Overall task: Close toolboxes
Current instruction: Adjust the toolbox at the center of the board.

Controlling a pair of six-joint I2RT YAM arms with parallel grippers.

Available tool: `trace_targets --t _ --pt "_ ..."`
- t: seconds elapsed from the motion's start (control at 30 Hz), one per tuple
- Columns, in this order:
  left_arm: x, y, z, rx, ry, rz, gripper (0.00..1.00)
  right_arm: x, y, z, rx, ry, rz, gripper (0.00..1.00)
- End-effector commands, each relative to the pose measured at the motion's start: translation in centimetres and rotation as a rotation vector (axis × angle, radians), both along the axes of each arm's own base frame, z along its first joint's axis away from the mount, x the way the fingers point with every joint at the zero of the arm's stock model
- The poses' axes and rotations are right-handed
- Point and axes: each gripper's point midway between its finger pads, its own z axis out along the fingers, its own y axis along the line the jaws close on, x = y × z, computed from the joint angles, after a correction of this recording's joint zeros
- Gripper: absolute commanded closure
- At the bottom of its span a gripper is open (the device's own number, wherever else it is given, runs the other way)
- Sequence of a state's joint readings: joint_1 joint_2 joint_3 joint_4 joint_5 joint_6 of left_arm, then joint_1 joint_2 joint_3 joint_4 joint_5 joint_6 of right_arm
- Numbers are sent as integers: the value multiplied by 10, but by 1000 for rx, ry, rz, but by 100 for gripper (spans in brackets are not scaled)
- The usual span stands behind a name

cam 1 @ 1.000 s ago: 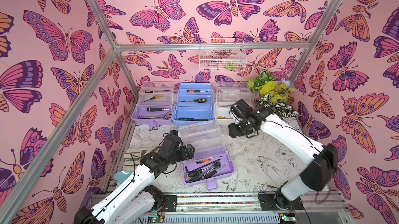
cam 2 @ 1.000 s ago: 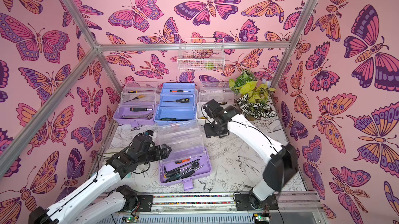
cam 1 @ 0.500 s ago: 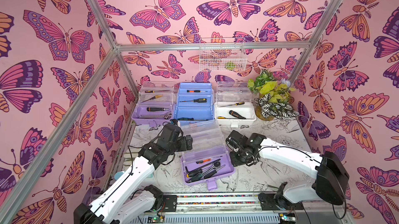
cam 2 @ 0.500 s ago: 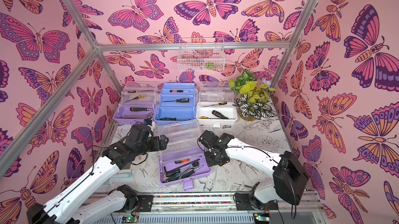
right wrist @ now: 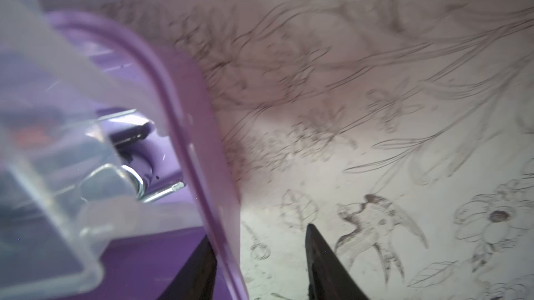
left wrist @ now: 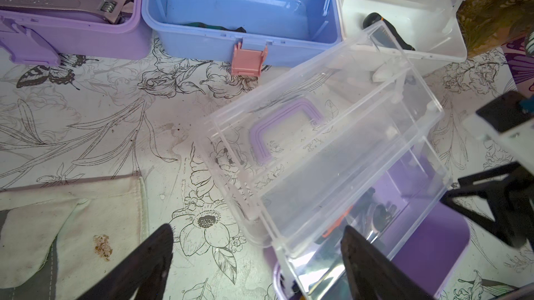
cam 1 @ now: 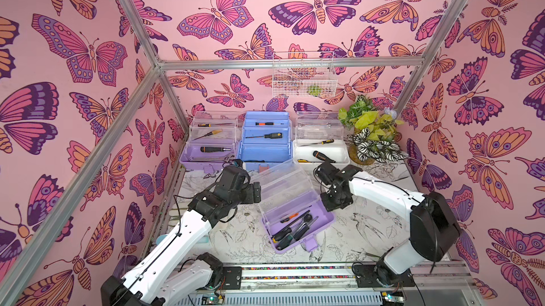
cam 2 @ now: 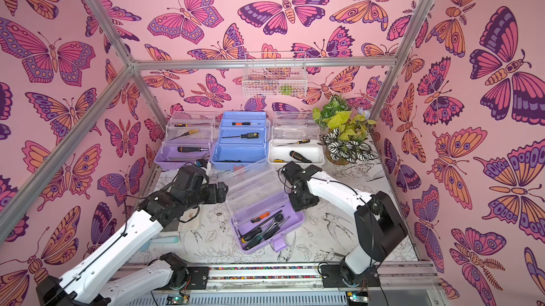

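Note:
My left gripper will close on the middle of the clear lid's long free edge (cam 1: 271, 172) (left wrist: 289, 76) on the front lilac toolbox, next to the lid's handle.
An open lilac toolbox (cam 1: 306, 225) holding tools stands skewed at the table's front centre, its clear lid (cam 1: 281, 185) tipped back. Three more open toolboxes line the back: lilac (cam 1: 208, 154), blue (cam 1: 265, 149) and white (cam 1: 321, 151). My left gripper (cam 1: 256, 193) is open beside the lid's left end; in the left wrist view the gripper (left wrist: 257, 243) has the lid's corner (left wrist: 289, 243) between its spread fingers. My right gripper (cam 1: 331, 205) is open at the box's right side. In the right wrist view it (right wrist: 260, 258) straddles the lilac wall (right wrist: 202, 145), one finger inside.
A potted plant (cam 1: 371, 138) stands at the back right beside the white toolbox. A white wire basket (cam 1: 303, 79) hangs on the back wall. A stained cloth glove (left wrist: 72, 226) lies on the table to the left of the front toolbox. Metal frame posts edge the cell.
My right arm swung from the white toolbox at the back down to the front lilac toolbox's right wall. My left gripper stayed beside the lid's left end.

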State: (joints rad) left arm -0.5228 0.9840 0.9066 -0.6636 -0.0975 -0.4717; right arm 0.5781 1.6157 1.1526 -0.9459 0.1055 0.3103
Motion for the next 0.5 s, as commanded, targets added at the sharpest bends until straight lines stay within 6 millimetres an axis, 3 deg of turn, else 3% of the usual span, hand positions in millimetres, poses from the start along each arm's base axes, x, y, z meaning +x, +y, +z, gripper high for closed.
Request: trace_targets --t 0.0,0.1,0.13,0.2,0.33,0.47 --pt "0 1 0 14 10 -13 9 41 -35 30 -126 -112 -11 46" --pt "0 1 0 12 6 -15 9 32 -38 56 -108 -136 -108 37" --pt "1 1 0 12 4 -16 9 21 -39 68 -81 -152 -151 34" --pt "3 0 -1 5 0 -18 9 1 -42 72 -47 -164 -227 33" --pt "9 -6 -5 -20 6 -34 9 -32 -37 58 85 -145 -341 34" --pt "12 -9 -7 -31 10 -49 10 -39 -36 38 107 -119 -380 38"
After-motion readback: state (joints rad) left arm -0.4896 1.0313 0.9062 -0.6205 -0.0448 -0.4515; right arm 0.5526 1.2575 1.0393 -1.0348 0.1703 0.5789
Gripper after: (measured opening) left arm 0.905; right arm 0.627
